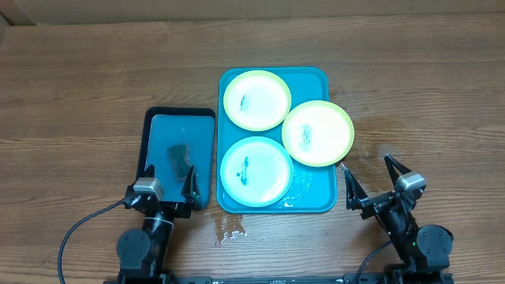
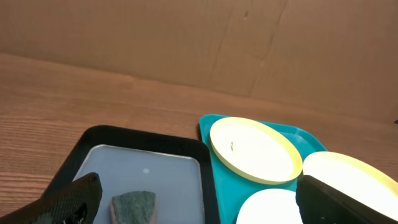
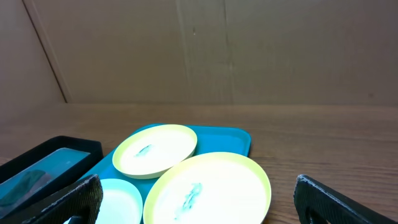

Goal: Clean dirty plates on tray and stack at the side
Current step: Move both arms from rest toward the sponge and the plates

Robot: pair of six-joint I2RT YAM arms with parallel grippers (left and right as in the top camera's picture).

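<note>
The robot's left gripper will next move to the middle of the dark sponge (image 1: pixel 180 162) (image 2: pixel 133 215) in the blue tray with the black rim and close there.
The turquoise tray (image 1: pixel 312 201) holds three smudged plates. A yellow-green plate (image 1: pixel 257 99) lies at its far left. A second yellow-green plate (image 1: pixel 317 132) overhangs its right rim. A light blue plate (image 1: pixel 256 170) lies at its near left. They also show in the right wrist view: far plate (image 3: pixel 155 150), right plate (image 3: pixel 208 190), blue plate (image 3: pixel 118 199). In the left wrist view I see the far plate (image 2: pixel 252 149). My left gripper (image 1: pixel 163 183) is open over the near end of the black-rimmed tray. My right gripper (image 1: pixel 377 184) is open and empty, right of the turquoise tray.
A smaller black-rimmed blue tray (image 1: pixel 151 126) lies left of the turquoise tray, with a dark sponge (image 1: pixel 179 158) in it; the sponge (image 2: pixel 134 206) sits between my left fingers' view. Water spots (image 1: pixel 229 229) lie on the wooden table near the tray's front edge.
</note>
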